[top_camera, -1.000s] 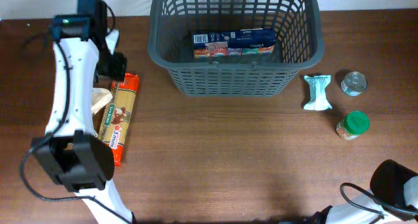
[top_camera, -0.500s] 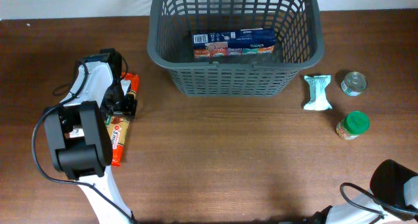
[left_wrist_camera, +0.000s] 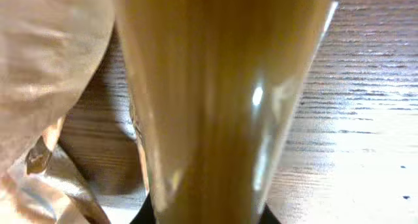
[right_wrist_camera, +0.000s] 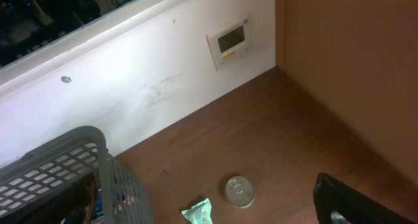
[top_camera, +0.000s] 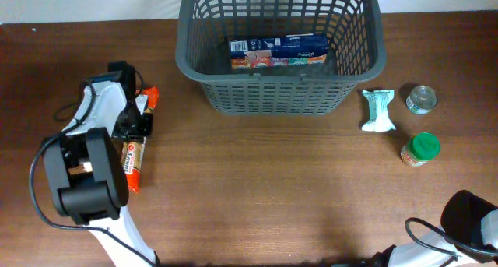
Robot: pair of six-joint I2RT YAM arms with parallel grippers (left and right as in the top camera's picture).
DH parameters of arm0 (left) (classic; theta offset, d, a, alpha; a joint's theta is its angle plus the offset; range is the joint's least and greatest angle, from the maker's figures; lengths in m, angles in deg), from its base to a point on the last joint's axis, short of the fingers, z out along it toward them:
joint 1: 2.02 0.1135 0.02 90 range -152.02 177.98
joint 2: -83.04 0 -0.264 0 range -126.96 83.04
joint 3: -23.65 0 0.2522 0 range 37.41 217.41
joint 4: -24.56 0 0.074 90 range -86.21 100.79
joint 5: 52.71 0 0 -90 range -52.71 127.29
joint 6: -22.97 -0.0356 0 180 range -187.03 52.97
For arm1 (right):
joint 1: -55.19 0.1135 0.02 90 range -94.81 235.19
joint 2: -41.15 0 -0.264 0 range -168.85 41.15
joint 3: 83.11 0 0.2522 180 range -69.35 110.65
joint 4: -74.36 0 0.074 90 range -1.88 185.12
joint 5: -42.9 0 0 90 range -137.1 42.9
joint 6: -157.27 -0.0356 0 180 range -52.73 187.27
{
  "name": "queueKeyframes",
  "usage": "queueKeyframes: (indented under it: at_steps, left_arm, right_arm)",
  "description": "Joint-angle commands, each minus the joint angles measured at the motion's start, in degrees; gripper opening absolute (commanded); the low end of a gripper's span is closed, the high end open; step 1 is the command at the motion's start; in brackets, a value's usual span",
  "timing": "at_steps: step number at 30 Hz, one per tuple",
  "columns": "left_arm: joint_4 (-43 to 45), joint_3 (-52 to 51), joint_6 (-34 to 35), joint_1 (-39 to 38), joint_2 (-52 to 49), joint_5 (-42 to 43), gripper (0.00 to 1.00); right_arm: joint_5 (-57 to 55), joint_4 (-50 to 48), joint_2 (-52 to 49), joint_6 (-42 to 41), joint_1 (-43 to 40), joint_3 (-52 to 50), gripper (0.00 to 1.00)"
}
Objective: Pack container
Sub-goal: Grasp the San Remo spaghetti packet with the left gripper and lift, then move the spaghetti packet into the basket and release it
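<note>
The orange spaghetti packet, still lying on the table, will go down in the basket [top_camera: 274, 69] between the blue box and the basket's near side, set there by my left gripper.
The container [top_camera: 272, 97], a large dark grey lattice basket, stands at the back centre with a blue box [top_camera: 278, 51] lying inside. On the table to its left lies a long orange spaghetti packet [top_camera: 130, 159]. My left gripper [top_camera: 138, 117] is down on the packet's upper half and shut on it. In the left wrist view the packet [left_wrist_camera: 215, 106] fills the space between the jaws. My right arm [top_camera: 471, 220] sits at the front right corner. Two dark fingers [right_wrist_camera: 341, 199] show in the right wrist view, spread wide with nothing held.
Right of the basket lie a mint-green wrapped packet [top_camera: 379, 110], a tin can [top_camera: 421, 99] and a green-lidded jar [top_camera: 421, 149]. A beige crinkled bag [left_wrist_camera: 46, 67] lies just left of the spaghetti. A white wall with a small panel [right_wrist_camera: 230, 40] bounds the back.
My left arm swung down over the spaghetti packet and the gripper closed on it. The packet has shifted a little to the left. The right arm has not moved.
</note>
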Motion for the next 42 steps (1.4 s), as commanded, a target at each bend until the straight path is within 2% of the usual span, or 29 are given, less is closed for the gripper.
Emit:
queueKeyframes:
  at_steps: [1, 7, 13, 17, 19, 23, 27, 33, 36, 42]
  left_arm:
    - [-3.23, -0.07, -0.28, -0.46, -3.93, 6.12, 0.02]
    - [-12.98, 12.35, -0.33, -2.34, -2.99, 7.91, 0.02]
    - [-22.82, 37.64, -0.33, -5.14, -0.07, 7.89, 0.02]
    - [-23.54, 55.60, -0.66, -6.51, 2.10, 7.78, 0.02]
    - [-22.12, 62.77, -4.31, -7.43, 2.97, 7.91, 0.02]
    - [-15.56, 73.83, -16.33, -11.06, 4.83, 8.00, 0.02]
    - [-9.49, 77.70, -31.91, -17.14, 5.31, 10.60, 0.02]
    - [-1.68, 75.25, -48.46, -28.09, 2.29, 12.57, 0.02]
    - [0.85, 73.85, -51.71, -31.58, -1.49, 12.61, 0.02]
    - [2.03, 71.97, -51.76, -34.75, -11.58, 12.61, 0.02]
  right_arm:
    - [0.09, -0.20, -0.26, -0.42, -0.20, 0.13, 0.99]
    - [0.09, -0.20, -0.26, -0.42, -0.20, 0.13, 0.99]
    - [0.09, -0.20, -0.26, -0.42, -0.20, 0.13, 0.99]
    - [0.09, -0.20, -0.26, -0.42, -0.20, 0.13, 0.99]
    - [0.09, -0.20, -0.26, -0.42, -0.20, 0.13, 0.99]
    - [0.09, -0.20, -0.26, -0.42, -0.20, 0.13, 0.99]
    - [0.09, -0.20, -0.26, -0.42, -0.20, 0.13, 0.99]
    - [0.09, -0.20, -0.26, -0.42, -0.20, 0.13, 0.99]
    - [0.09, -0.20, -0.26, -0.42, -0.20, 0.13, 0.99]
    - [0.09, -0.20, -0.26, -0.42, -0.20, 0.13, 0.99]
